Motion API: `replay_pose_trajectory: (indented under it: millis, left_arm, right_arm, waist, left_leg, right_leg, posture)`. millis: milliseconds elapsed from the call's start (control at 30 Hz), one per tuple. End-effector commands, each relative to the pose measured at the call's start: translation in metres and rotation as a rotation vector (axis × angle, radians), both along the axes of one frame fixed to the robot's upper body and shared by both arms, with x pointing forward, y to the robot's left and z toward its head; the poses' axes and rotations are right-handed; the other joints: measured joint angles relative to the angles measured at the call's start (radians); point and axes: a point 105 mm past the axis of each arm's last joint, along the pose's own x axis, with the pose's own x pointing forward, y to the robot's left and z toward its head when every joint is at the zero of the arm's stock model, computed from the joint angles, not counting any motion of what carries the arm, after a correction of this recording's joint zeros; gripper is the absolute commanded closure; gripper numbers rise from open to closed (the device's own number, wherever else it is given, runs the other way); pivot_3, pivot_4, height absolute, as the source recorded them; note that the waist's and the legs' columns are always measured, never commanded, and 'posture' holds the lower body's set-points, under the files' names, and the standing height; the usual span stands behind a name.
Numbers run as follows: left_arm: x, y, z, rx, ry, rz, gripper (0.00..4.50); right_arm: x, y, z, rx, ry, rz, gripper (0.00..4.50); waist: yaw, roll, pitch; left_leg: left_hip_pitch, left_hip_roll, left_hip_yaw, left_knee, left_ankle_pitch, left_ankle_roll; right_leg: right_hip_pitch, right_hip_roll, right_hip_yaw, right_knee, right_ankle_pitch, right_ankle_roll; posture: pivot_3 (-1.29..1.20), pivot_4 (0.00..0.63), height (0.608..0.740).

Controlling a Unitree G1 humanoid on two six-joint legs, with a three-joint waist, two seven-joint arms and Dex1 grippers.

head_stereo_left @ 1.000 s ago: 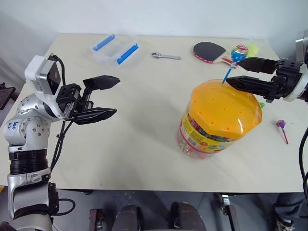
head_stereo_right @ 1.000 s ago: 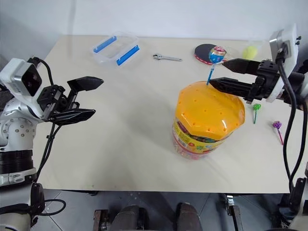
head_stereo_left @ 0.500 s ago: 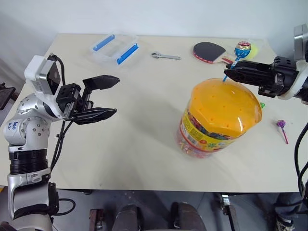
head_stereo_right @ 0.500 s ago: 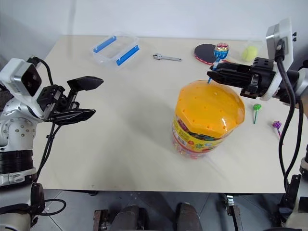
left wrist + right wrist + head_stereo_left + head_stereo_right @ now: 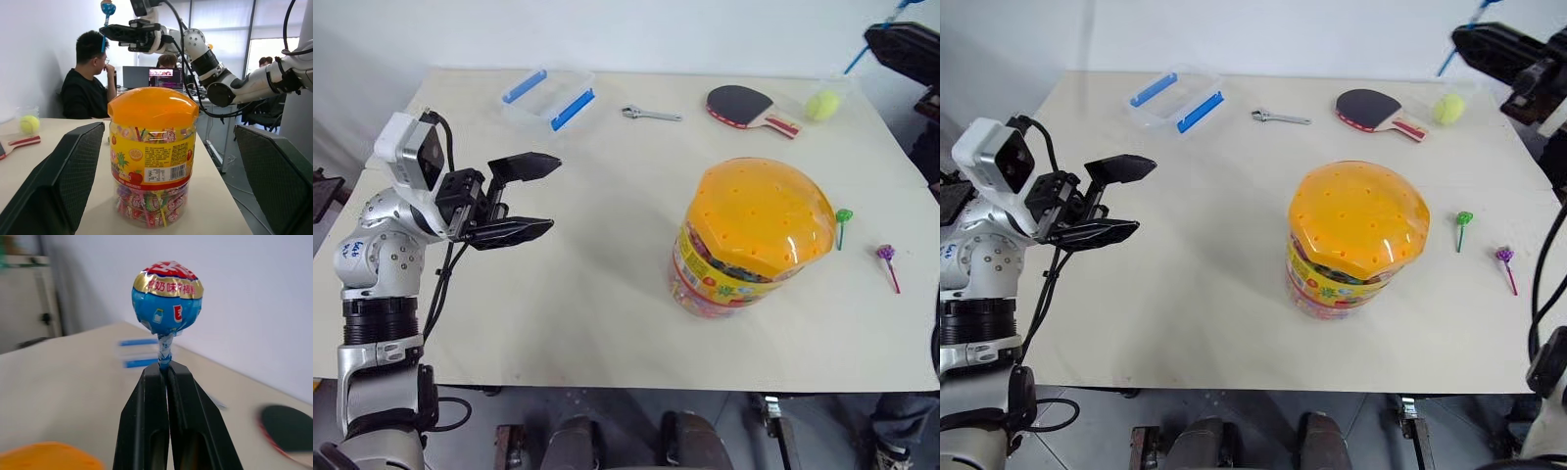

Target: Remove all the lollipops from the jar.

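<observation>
I will release the blue lollipop from my right gripper on the table (image 5: 915, 284) next to the purple lollipop, away from the jar.
The jar (image 5: 754, 235), a clear tub with an orange domed lid, stands upright right of the table's middle. High above the table's far right corner, my right gripper (image 5: 166, 369) is shut on the stick of a blue lollipop (image 5: 167, 301), whose head points up, clear of the jar. A green lollipop (image 5: 842, 217) and a purple lollipop (image 5: 885, 255) lie on the table to the right of the jar. My left gripper (image 5: 553, 194) hangs open above the table's left side, well apart from the jar, fingers aimed toward it.
A clear box with blue clips (image 5: 548, 96), a wrench (image 5: 651, 115), a table tennis paddle (image 5: 744, 103) and a yellow-green ball (image 5: 820, 105) lie along the far edge. The left wrist view shows a person (image 5: 85, 88) seated at a desk beyond the table.
My right gripper shut on the blue lollipop's stick, then lifted it out of the jar's lid, up and to the right. The left gripper stayed where it was.
</observation>
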Motion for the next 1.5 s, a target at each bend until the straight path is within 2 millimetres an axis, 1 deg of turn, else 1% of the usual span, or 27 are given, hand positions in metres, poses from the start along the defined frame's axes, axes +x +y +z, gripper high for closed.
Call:
replay_pose_trajectory:
  millis: [33, 100, 133, 200, 233, 333, 400, 467, 500, 533, 733, 800, 900, 1000, 1100, 1167, 1233, 1267, 1367, 1433, 1467, 1500]
  left_arm:
    - [-0.003, 0.001, 0.008, 0.007, -0.052, -0.002, 0.0]
    - [-0.003, 0.001, 0.007, 0.015, -0.048, 0.001, 0.0]
    - [-0.003, 0.001, 0.007, 0.017, -0.047, 0.002, 0.0]
    - [-0.003, 0.003, 0.004, 0.038, -0.039, 0.016, 0.0]
    - [-0.002, 0.004, 0.002, 0.053, -0.034, 0.028, 0.0]
    - [-0.001, 0.004, -0.004, 0.082, -0.03, 0.045, 0.0]
    - [-0.001, 0.005, -0.007, 0.087, -0.026, 0.045, 0.0]
    - [-0.002, 0.005, -0.011, 0.093, -0.011, 0.054, 0.0]
    - [-0.001, 0.005, -0.014, 0.099, 0.004, 0.07, 0.0]
    - [0.002, 0.004, -0.018, 0.116, 0.026, 0.093, 0.0]
    - [0.009, 0.006, -0.035, 0.166, 0.098, 0.18, 0.0]
    - [0.009, 0.006, -0.037, 0.163, 0.105, 0.193, 0.0]
    - [0.013, 0.006, -0.041, 0.169, 0.15, 0.235, 0.0]
    - [0.014, 0.005, -0.038, 0.147, 0.145, 0.246, 0.0]
    - [0.011, 0.004, -0.039, 0.152, 0.156, 0.228, 0.0]
    - [0.009, 0.003, -0.041, 0.157, 0.173, 0.217, 0.0]
    - [0.009, 0.002, -0.043, 0.161, 0.168, 0.214, 0.0]
    - [0.01, 0.002, -0.043, 0.158, 0.167, 0.218, 0.0]
    - [0.009, 0.001, -0.044, 0.159, 0.167, 0.201, 0.0]
    - [0.008, 0.002, -0.044, 0.16, 0.168, 0.196, 0.0]
    - [0.008, 0.004, -0.045, 0.162, 0.17, 0.198, 0.0]
    - [0.008, 0.005, -0.046, 0.164, 0.171, 0.2, 0.0]
  right_arm:
    - [0.002, -0.048, -0.011, -0.006, 0.035, -0.229, 4.45]
    - [0.005, -0.072, -0.032, -0.007, 0.121, -0.34, 4.45]
    - [0.006, -0.079, -0.038, -0.008, 0.147, -0.37, 4.45]
    - [0.008, -0.116, -0.082, -0.045, 0.317, -0.545, 4.45]
    - [0.006, -0.132, -0.1, -0.06, 0.384, -0.619, 4.45]
    - [0.0, -0.156, -0.127, -0.079, 0.485, -0.726, 4.45]
    - [-0.004, -0.17, -0.142, -0.08, 0.533, -0.784, 4.45]
    - [-0.009, -0.191, -0.169, -0.052, 0.615, -0.88, 4.45]
    - [-0.012, -0.199, -0.183, -0.041, 0.658, -0.916, 4.45]
    - [-0.014, -0.202, -0.195, -0.038, 0.692, -0.93, 4.45]
    - [-0.019, -0.207, -0.232, -0.034, 0.794, -0.96, 4.45]
    - [-0.019, -0.206, -0.238, -0.031, 0.804, -0.964, 4.45]
    - [-0.021, -0.209, -0.241, -0.018, 0.809, -0.993, 3.79]
    - [-0.024, -0.208, -0.239, -0.014, 0.805, -0.984, 2.84]
    - [-0.028, -0.206, -0.233, -0.006, 0.781, -0.978, 1.74]
    - [-0.032, -0.205, -0.228, -0.01, 0.756, -0.974, 1.16]
    - [-0.035, -0.197, -0.22, -0.022, 0.705, -0.922, 0.5]
    - [-0.037, -0.192, -0.216, -0.038, 0.676, -0.883, 0.09]
    - [-0.038, -0.17, -0.19, -0.081, 0.512, -0.75, 0.04]
    - [-0.04, -0.156, -0.18, -0.099, 0.451, -0.67, 0.04]
    - [-0.04, -0.139, -0.172, -0.124, 0.38, -0.574, 0.04]
    - [-0.042, -0.127, -0.166, -0.144, 0.33, -0.509, 0.04]
  waist:
    - [-0.001, 0.0, 0.0]
    - [-0.002, 0.0, 0.0]
    - [-0.003, 0.0, 0.0]
    - [-0.003, 0.0, 0.0]
    - [-0.002, 0.0, 0.0]
    - [-0.002, 0.0, 0.0]
    - [-0.004, 0.001, 0.0]
    - [-0.006, 0.001, 0.0]
    - [-0.007, 0.002, 0.0]
    - [-0.008, 0.002, 0.0]
    - [-0.007, 0.002, 0.0]
    - [-0.005, 0.002, 0.0]
    - [-0.003, 0.002, 0.0]
    - [-0.001, 0.002, 0.0]
    - [-0.001, 0.002, 0.0]
    - [-0.002, 0.002, 0.0]
    - [-0.001, 0.002, 0.0]
    - [-0.001, 0.002, 0.0]
    - [0.0, 0.002, 0.0]
    - [0.0, 0.002, 0.0]
    - [0.0, 0.002, 0.0]
    - [0.0, 0.002, 0.0]
  left_leg:
    - [0.0, 0.0, 0.0, 0.0, 0.0, 0.0]
    - [0.0, 0.0, 0.001, 0.0, 0.0, 0.0]
    - [0.0, 0.0, 0.001, 0.0, 0.0, 0.0]
    - [0.0, 0.0, 0.002, -0.001, 0.0, 0.0]
    - [0.0, 0.0, 0.001, -0.001, 0.0, 0.0]
    - [0.0, 0.0, 0.002, -0.001, 0.0, 0.0]
    - [0.0, 0.0, 0.003, -0.001, 0.0, 0.0]
    - [0.001, 0.0, 0.003, -0.001, 0.0, 0.0]
    - [0.001, 0.001, 0.003, -0.001, 0.0, 0.0]
    - [0.001, 0.001, 0.004, -0.001, 0.0, 0.0]
    - [0.001, 0.0, 0.004, -0.001, 0.0, 0.0]
    - [0.001, 0.001, 0.004, -0.001, 0.0, 0.0]
    - [0.001, 0.001, 0.004, -0.001, 0.0, 0.0]
    - [0.001, 0.0, 0.004, -0.001, 0.0, 0.0]
    - [0.001, 0.0, 0.004, -0.001, 0.0, 0.0]
    - [0.001, 0.0, 0.004, -0.001, 0.0, 0.0]
    - [0.001, 0.001, 0.004, -0.001, 0.0, 0.0]
    - [0.001, 0.001, 0.004, -0.001, 0.0, 0.0]
    - [0.001, 0.0, 0.004, -0.001, 0.0, 0.0]
    - [0.001, 0.0, 0.004, -0.001, 0.0, 0.0]
    - [0.001, 0.0, 0.004, -0.001, 0.0, 0.0]
    - [0.001, 0.0, 0.004, -0.001, 0.0, 0.0]
  right_leg:
    - [0.0, 0.0, 0.0, 0.0, 0.0, 0.0]
    - [0.0, 0.0, 0.0, 0.0, 0.0, 0.0]
    - [0.0, 0.0, 0.0, 0.0, 0.0, 0.0]
    - [-0.001, 0.0, 0.001, 0.0, 0.0, 0.0]
    - [-0.001, 0.0, 0.001, 0.0, 0.0, 0.0]
    - [-0.001, 0.0, 0.001, 0.0, 0.0, 0.0]
    - [-0.001, -0.001, 0.001, 0.0, 0.0, 0.0]
    - [-0.001, 0.0, 0.002, 0.0, 0.0, 0.0]
    - [-0.001, 0.0, 0.002, 0.0, 0.0, 0.0]
    - [-0.001, 0.0, 0.002, 0.0, 0.0, 0.0]
    - [-0.001, 0.0, 0.003, -0.001, 0.0, 0.0]
    - [-0.001, 0.0, 0.003, -0.001, 0.0, 0.0]
    - [-0.001, 0.0, 0.003, 0.0, 0.0, 0.0]
    - [-0.001, 0.0, 0.003, 0.0, 0.0, 0.0]
    - [-0.001, 0.0, 0.003, 0.0, 0.0, 0.0]
    - [-0.001, 0.0, 0.003, -0.001, 0.0, 0.0]
    - [-0.001, 0.0, 0.003, -0.001, 0.0, 0.0]
    - [-0.001, 0.0, 0.003, 0.0, 0.0, 0.0]
    - [-0.001, 0.0, 0.003, -0.001, 0.0, 0.0]
    - [-0.001, 0.0, 0.003, -0.001, 0.0, 0.0]
    - [-0.001, 0.0, 0.003, -0.001, 0.0, 0.0]
    - [-0.001, 0.0, 0.003, -0.001, 0.0, 0.0]
  posture:
    - [0.0, 0.15, 0.74]
    - [0.0, 0.15, 0.74]
    - [0.0, 0.15, 0.74]
    - [0.0, 0.15, 0.74]
    - [0.0, 0.15, 0.74]
    - [0.0, 0.15, 0.74]
    - [0.0, 0.15, 0.74]
    - [0.0, 0.15, 0.74]
    - [0.0, 0.15, 0.74]
    - [0.0, 0.15, 0.74]
    - [0.0, 0.15, 0.74]
    - [0.0, 0.15, 0.74]
    - [0.0, 0.15, 0.74]
    - [0.0, 0.15, 0.74]
    - [0.0, 0.15, 0.74]
    - [0.0, 0.15, 0.74]
    - [0.0, 0.15, 0.74]
    - [0.0, 0.15, 0.74]
    - [0.0, 0.15, 0.74]
    - [0.0, 0.15, 0.74]
    - [0.0, 0.15, 0.74]
    - [0.0, 0.15, 0.74]
